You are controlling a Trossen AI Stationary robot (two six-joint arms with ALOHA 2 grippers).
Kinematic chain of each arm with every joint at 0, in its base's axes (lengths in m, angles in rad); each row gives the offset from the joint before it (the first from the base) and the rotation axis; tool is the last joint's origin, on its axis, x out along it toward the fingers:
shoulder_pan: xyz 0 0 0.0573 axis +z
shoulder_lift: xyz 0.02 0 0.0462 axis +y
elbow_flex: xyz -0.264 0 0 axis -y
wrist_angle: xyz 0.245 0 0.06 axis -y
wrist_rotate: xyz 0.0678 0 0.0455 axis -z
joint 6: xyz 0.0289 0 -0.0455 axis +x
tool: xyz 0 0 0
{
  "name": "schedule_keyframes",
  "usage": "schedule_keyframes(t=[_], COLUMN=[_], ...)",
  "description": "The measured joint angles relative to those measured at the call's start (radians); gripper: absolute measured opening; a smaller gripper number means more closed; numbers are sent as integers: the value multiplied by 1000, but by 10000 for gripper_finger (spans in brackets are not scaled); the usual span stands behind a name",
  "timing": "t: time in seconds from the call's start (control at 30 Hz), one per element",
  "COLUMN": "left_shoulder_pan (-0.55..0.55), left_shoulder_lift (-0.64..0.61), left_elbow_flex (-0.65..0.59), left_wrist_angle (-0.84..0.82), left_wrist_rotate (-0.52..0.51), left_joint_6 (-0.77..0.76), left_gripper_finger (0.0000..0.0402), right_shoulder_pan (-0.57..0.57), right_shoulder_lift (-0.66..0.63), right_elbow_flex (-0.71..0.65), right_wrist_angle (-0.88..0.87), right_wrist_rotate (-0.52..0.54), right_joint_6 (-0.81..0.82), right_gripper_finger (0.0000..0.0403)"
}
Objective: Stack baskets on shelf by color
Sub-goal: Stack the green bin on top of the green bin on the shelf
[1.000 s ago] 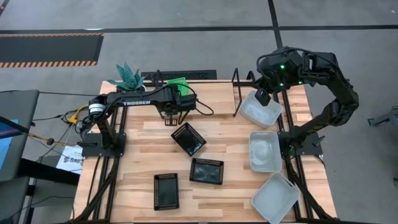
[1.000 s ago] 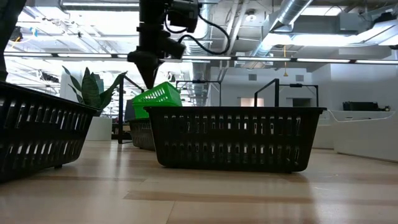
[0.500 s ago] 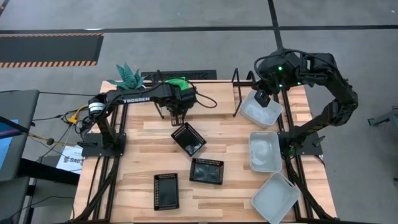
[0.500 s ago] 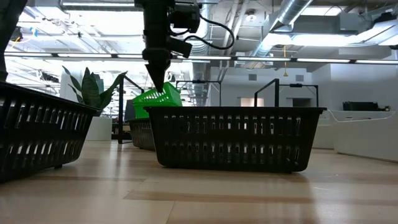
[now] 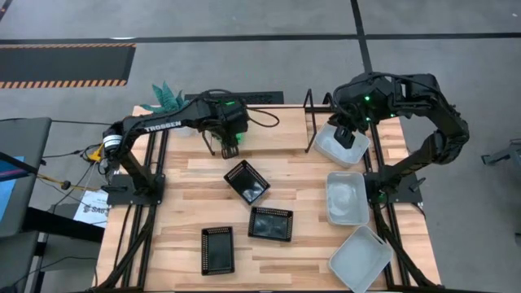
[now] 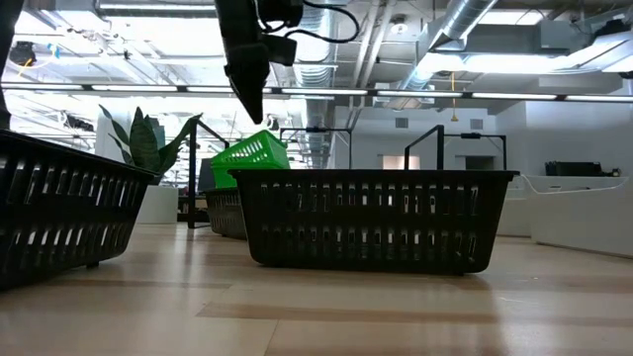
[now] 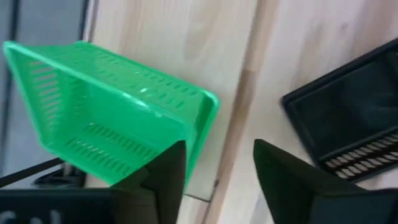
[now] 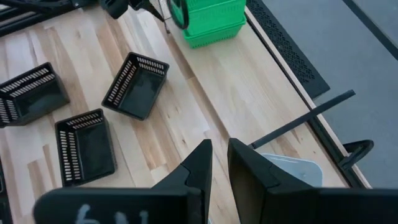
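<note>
The top green basket is tilted on the stack. My left gripper should grab its near rim (image 7: 202, 127) and level it before leaving the shelf.
Green baskets (image 8: 208, 18) stand stacked at the left end of the shelf (image 5: 281, 122), and the top one (image 7: 112, 118) sits tilted. My left gripper (image 7: 217, 168) hangs open just above that basket's near corner and touches nothing. My right gripper (image 8: 216, 152) is at the table's far right, over the far rim of a white basket (image 5: 342, 148) by the shelf's right end loop (image 5: 309, 110). It is closed to a narrow slit. My right gripper is well above the white basket, not touching it, fingers pointing down from above. The basket's body (image 8: 292, 168) shows below one finger (image 8: 249, 168).
Three black baskets lie on the tabletop: one at the middle (image 5: 247, 181), one nearer (image 5: 270, 223), one at the near edge (image 5: 217, 249). Two more white baskets (image 5: 348, 198) (image 5: 361, 258) lie along the right edge. A potted plant (image 5: 167, 98) stands at the far left.
My left gripper opened over the tilted green basket and rose slightly, its fingertips shifting a little toward the table's right. The green basket has stayed where it was, still tilted.
</note>
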Motion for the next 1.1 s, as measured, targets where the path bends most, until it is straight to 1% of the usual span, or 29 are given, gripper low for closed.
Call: schedule_keyframes(t=[0.07, 0.17, 0.27, 0.5, 0.77, 1.0, 1.1], left_shoulder_pan=[14, 31, 42, 70, 87, 85, 85], left_shoulder_lift=[-9, -14, -13, -9, -2, -2, -2], left_elbow_flex=[0, 0, 0, 0, -1, -88, -119], left_wrist_angle=[6, 8, 8, 54, 49, 55, 111], left_wrist_rotate=[25, 33, 75, 108, 100, 99, 73], left_joint_6=[0, 6, 37, 101, 118, 108, 109], left_gripper_finger=[198, 203, 199, 182, 173, 173, 173], right_shoulder_pan=[6, 14, 26, 55, 79, 83, 83], right_shoulder_lift=[0, 0, 0, 0, 0, 0, 0], right_elbow_flex=[0, 0, 0, 0, 0, 0, 0], right_wrist_angle=[0, 0, 0, 0, 0, 0, 0], right_wrist_rotate=[0, 0, 0, 0, 0, 0, 0], right_joint_6=[1, 12, 16, 17, 19, 19, 18], right_gripper_finger=[78, 78, 78, 78, 78, 78, 78])
